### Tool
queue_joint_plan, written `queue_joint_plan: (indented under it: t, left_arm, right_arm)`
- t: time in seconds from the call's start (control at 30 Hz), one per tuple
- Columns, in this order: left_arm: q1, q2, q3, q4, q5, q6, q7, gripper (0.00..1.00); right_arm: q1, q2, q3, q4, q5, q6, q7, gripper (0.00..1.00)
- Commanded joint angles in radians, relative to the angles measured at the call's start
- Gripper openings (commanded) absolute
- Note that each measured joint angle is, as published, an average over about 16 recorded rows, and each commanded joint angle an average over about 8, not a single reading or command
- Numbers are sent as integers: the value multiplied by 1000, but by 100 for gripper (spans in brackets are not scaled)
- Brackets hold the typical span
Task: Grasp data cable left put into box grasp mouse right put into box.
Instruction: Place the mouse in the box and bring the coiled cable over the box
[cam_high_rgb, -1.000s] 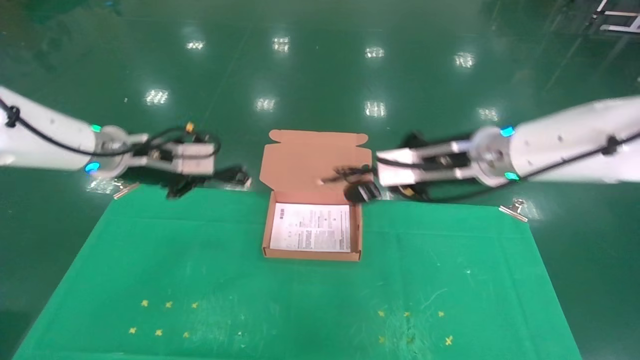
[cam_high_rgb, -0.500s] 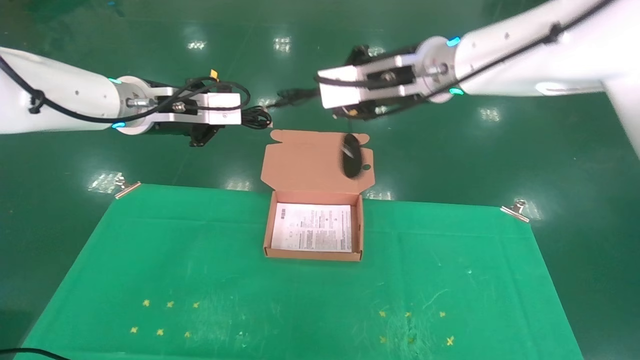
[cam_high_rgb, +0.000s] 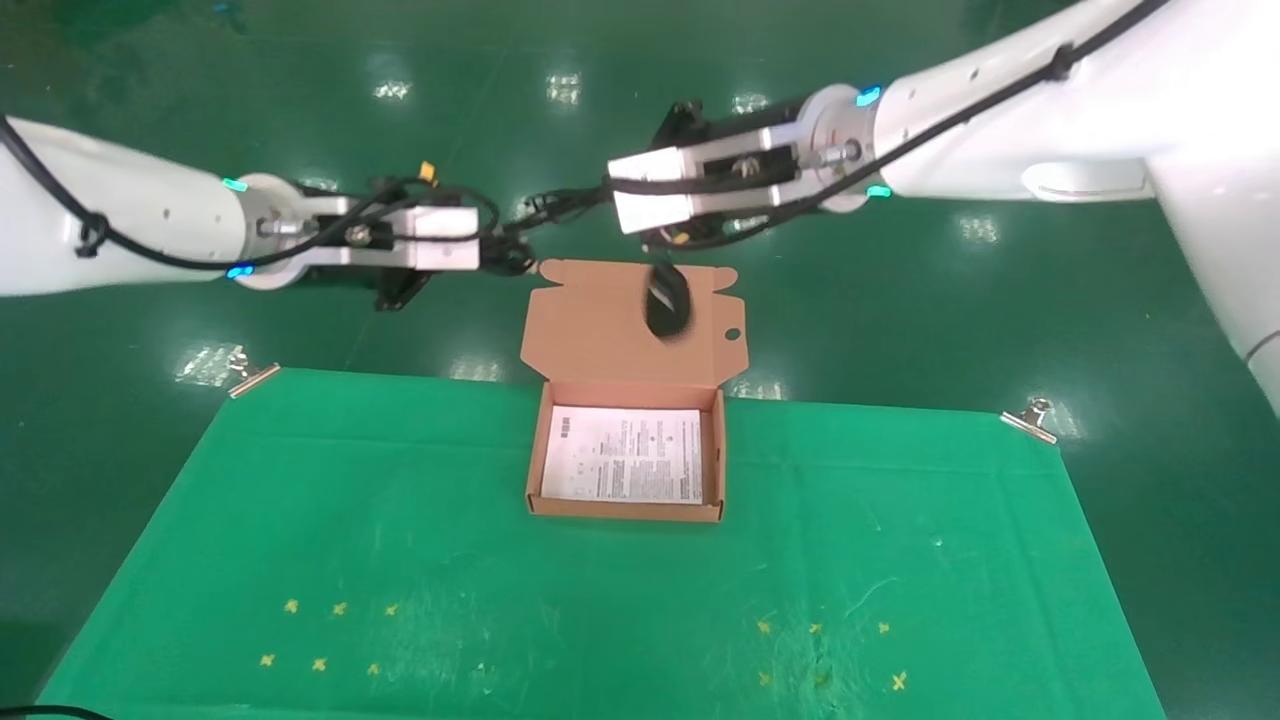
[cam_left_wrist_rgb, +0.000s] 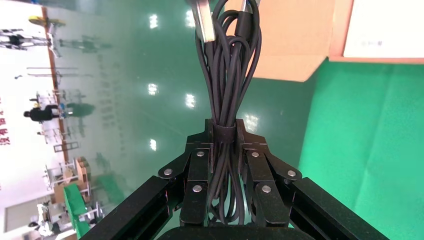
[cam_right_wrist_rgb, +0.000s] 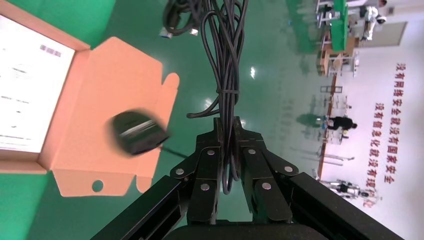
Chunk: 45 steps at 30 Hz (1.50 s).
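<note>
The mouse will go down from my right gripper onto the white printed sheet (cam_high_rgb: 602, 481) by the near side of the box.
The open orange-brown box (cam_high_rgb: 624, 511) stands on the green cloth with a white printed sheet (cam_high_rgb: 622, 455) as its floor and its flap lid (cam_high_rgb: 590, 325) laid back. My left gripper (cam_high_rgb: 503, 254) hovers beyond the lid's far left corner, shut on the data cable (cam_left_wrist_rgb: 227, 65), a bundle of black loops held at its band (cam_left_wrist_rgb: 223, 134). My right gripper (cam_high_rgb: 598, 193) is high above the lid, shut on the mouse's bundled cord (cam_right_wrist_rgb: 226, 75). The black mouse (cam_high_rgb: 666, 300) dangles from that cord over the lid, also in the right wrist view (cam_right_wrist_rgb: 138, 132).
The green cloth (cam_high_rgb: 400, 560) is held by metal clips at its far corners (cam_high_rgb: 250, 376) (cam_high_rgb: 1030, 420). Small yellow crosses (cam_high_rgb: 330, 635) (cam_high_rgb: 825, 655) mark it near the front. Shiny green floor lies beyond the table.
Both arms rose from the table's far edge with their loads. In the last half second the right gripper moved left, the mouse swung left over the lid, and the left gripper shifted slightly.
</note>
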Motion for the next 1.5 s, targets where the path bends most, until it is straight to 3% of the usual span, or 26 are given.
queue_joint_plan:
  t: [0.03,0.47,0.77,1.2,1.5]
  left_arm:
    - [3,-2,2,-2,6,0,-3,0]
    - [16,-54,27,25,104,45,-67,0]
    - [16,-56,33,13,142,60,-106,0]
    - [19,-58,33,2,147,63,-114,0]
    - [19,-59,33,1,147,63,-115,0]
  right_arm:
    - [-2,-3,-1,-6,5,1,-7,0]
    - [-50,-28,-67,-106,85,35,-41,0]
    - [-86,-37,-180,-123,187,98,-60,0]
    - [-174,-38,-320,-67,393,160,-29,0]
    - [-261,-32,-327,-157,575,250,57,0]
